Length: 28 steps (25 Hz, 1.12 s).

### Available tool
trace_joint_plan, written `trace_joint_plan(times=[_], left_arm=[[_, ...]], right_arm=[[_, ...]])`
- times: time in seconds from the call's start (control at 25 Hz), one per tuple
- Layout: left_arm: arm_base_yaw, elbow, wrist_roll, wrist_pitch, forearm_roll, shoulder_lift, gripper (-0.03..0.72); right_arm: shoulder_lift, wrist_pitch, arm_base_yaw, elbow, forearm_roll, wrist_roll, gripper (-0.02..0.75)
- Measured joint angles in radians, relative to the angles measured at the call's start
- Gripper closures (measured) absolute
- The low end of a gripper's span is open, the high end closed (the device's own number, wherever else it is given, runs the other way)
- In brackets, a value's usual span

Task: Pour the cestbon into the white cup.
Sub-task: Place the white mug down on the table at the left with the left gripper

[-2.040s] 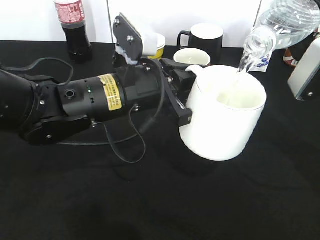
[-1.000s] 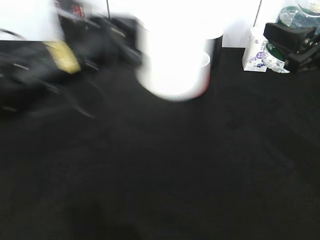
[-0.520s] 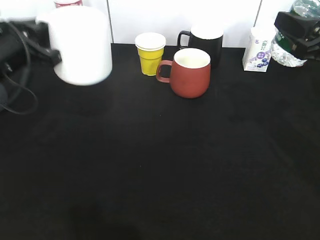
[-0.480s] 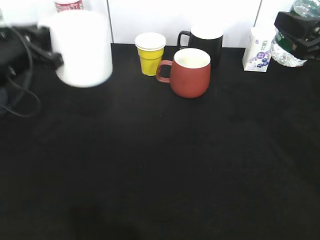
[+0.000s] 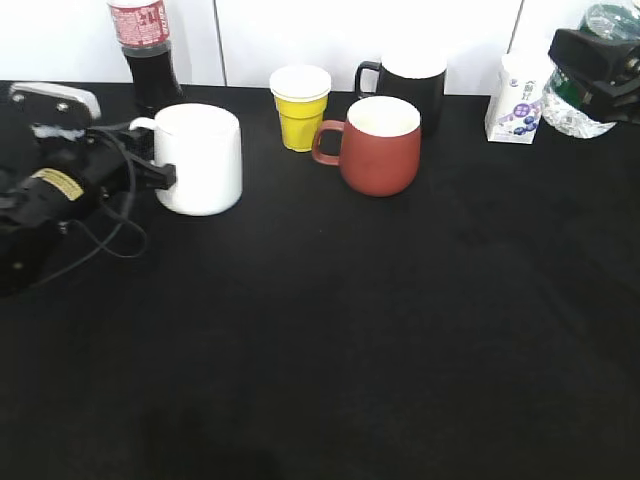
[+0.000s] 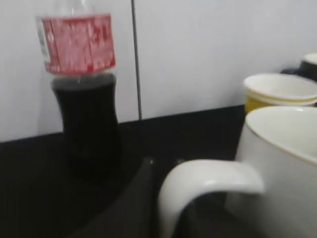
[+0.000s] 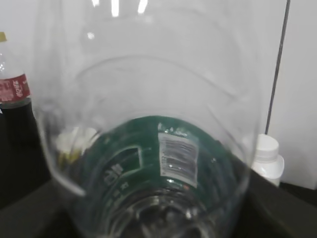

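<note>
Next, my right hand sets the cestbon down for me on the black table (image 5: pixel 533 205), in the spot just in front of the small white carton.
The white cup (image 5: pixel 203 160) stands upright on the black table at the left. My left gripper (image 5: pixel 155 172) is shut on its loop handle (image 6: pixel 205 181), and one dark finger (image 6: pixel 130 203) shows beside the handle in the left wrist view. The cestbon (image 5: pixel 572 105), a clear bottle with a dark green label (image 7: pixel 148 163), is held in my shut right gripper (image 5: pixel 592 58) at the far right edge, well away from the cup. The bottle fills the right wrist view, and the fingers show, blurred, at both lower sides of it.
A cola bottle (image 5: pixel 148 55) stands just behind the white cup and shows in the left wrist view (image 6: pixel 84 94). A yellow cup (image 5: pixel 301 105), a brick-red mug (image 5: pixel 380 145), a black mug (image 5: pixel 412 80) and a small white carton (image 5: pixel 516 98) line the back.
The pouring has stopped. My left gripper carried the white cup from the middle to the left and lowered it onto the table. My right gripper drew the cestbon back to the far right.
</note>
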Motion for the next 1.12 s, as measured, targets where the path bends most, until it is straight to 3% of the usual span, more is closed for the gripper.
trace_joint_plan(times=[0.44, 0.6, 0.68, 0.8, 1.12], left_arm=[[0.000, -0.055, -0.008, -0.043, 0.001, 0.064, 0.624], [0.000, -0.057, -0.009, -0.048, 0.059, 0.064, 0.612], [0.000, -0.057, -0.012, -0.052, 0.066, 0.064, 0.563], [0.000, -0.057, -0.015, -0.032, 0.068, 0.064, 0.432], [0.000, 0.133, -0.018, -0.081, 0.058, 0.012, 0.418]], right_arm=[[0.000, 0.003, 0.000, 0.000, 0.001, 0.000, 0.262], [0.000, 0.003, 0.000, 0.000, 0.001, 0.000, 0.262], [0.000, 0.004, 0.000, 0.000, 0.001, 0.000, 0.262], [0.000, 0.004, 0.000, 0.000, 0.001, 0.000, 0.262], [0.000, 0.005, 0.000, 0.000, 0.001, 0.000, 0.262]])
